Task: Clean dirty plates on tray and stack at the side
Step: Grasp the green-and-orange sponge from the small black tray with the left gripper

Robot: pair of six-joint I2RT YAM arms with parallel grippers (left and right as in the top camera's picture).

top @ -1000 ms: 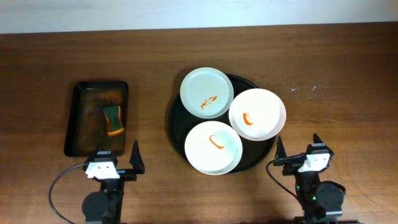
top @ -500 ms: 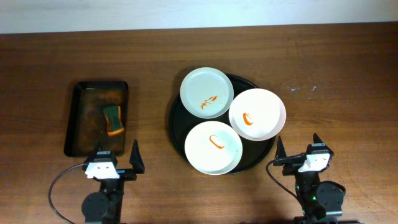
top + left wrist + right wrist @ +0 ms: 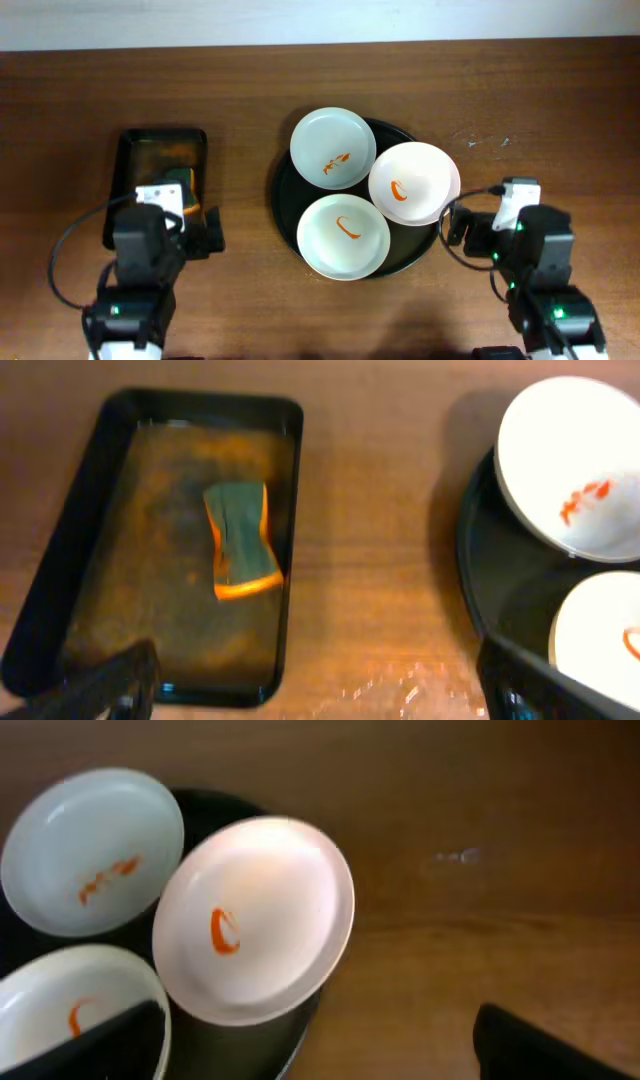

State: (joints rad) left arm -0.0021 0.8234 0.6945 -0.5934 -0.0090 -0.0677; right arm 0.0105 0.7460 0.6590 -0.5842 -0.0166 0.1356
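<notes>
The plates need wiping, so my left gripper should close on the middle of the green and orange sponge (image 3: 184,188) (image 3: 243,540) in the small rectangular tray.
Three white plates with orange-red smears lie on the round black tray (image 3: 282,195): a far plate (image 3: 333,148), a right plate (image 3: 414,183) that overhangs the rim, and a near plate (image 3: 343,237). My left gripper (image 3: 185,228) is open and empty over the near end of the rectangular tray, well left of the plates; in the left wrist view (image 3: 320,700) its fingers frame the tray's right edge and bare wood. My right gripper (image 3: 470,228) is open and empty just right of the right plate; the right wrist view (image 3: 320,1055) shows that plate (image 3: 255,920) ahead of it.
A small dark rectangular tray (image 3: 130,170) stands at the left and holds a green and orange sponge (image 3: 240,540). My left arm partly covers it in the overhead view. A few pale specks (image 3: 485,143) mark the wood to the right of the round tray.
Both arms have left their spots at the front edge and moved forward. The left one is now over the rectangular tray's near end, the right one beside the right plate. The plates have not moved.
</notes>
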